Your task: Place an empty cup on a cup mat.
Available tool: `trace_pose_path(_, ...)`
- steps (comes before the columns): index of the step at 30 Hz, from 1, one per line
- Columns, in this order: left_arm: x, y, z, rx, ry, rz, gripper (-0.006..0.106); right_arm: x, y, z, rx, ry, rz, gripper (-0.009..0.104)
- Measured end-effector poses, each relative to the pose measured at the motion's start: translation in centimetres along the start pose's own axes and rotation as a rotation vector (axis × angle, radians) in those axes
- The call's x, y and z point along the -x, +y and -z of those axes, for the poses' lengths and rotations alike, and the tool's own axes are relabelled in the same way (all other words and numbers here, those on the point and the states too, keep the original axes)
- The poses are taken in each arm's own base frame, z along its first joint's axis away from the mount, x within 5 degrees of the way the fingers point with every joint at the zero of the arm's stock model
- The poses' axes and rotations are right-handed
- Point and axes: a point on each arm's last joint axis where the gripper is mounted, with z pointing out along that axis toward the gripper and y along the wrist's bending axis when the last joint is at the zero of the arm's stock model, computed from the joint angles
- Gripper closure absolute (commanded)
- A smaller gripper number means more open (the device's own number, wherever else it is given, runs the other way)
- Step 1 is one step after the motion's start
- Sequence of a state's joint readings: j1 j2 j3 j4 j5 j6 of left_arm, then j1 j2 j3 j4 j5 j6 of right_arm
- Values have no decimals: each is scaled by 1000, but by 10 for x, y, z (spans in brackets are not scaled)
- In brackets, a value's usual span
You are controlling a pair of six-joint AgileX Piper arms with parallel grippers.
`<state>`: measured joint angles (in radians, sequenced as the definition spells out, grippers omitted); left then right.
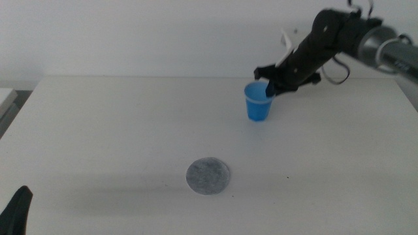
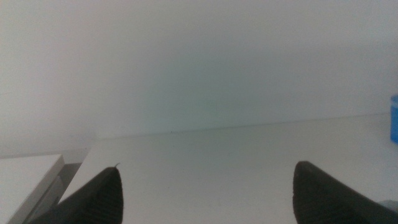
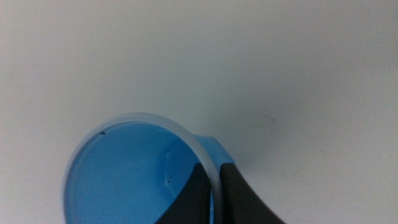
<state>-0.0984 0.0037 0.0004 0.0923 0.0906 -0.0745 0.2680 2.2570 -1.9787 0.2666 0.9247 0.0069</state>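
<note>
The blue cup will sit near the middle of the grey round cup mat (image 1: 203,181) after my right gripper lets it go.
The blue cup (image 1: 258,103) is held upright above the back right of the white table. My right gripper (image 1: 270,90) comes in from the right and is shut on the cup's rim, one jaw inside and one outside. In the right wrist view the cup (image 3: 124,180) is blue inside and empty, and the gripper (image 3: 217,186) pinches its white rim. The grey round cup mat (image 1: 208,176) lies flat nearer the front, left of and well in front of the cup. My left gripper (image 1: 16,210) waits at the front left corner; the left wrist view shows it (image 2: 205,193) open and empty.
A pale raised block (image 2: 31,177) sits at the table's left edge. The cup's blue edge (image 2: 394,118) shows in the left wrist view. The table (image 1: 117,130) is white with a white wall behind it.
</note>
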Motion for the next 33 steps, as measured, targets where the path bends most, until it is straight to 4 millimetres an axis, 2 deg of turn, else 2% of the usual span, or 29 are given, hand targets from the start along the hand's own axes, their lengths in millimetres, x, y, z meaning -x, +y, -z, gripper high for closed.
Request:
trace_pose_path(4,0,0,0,0,0,0,7,0,16,38,26,-67,69,96)
trace_pose_path(7,0,0,0,0,0,0,7,-13,38,57,44,-103,122,97)
trace_pose_path(13,0,0,0,0,0,0,7,-60,88,46,99,-18,211,97)
trace_pose_path(18,0,0,0,0,0,0,7,-90,115,29,121,44,271,97)
trace_pose_path(22,0,0,0,0,0,0,7,-102,122,21,124,67,290,97)
trace_pose_path(33,0,0,0,0,0,0,7,-112,135,19,137,87,319,97)
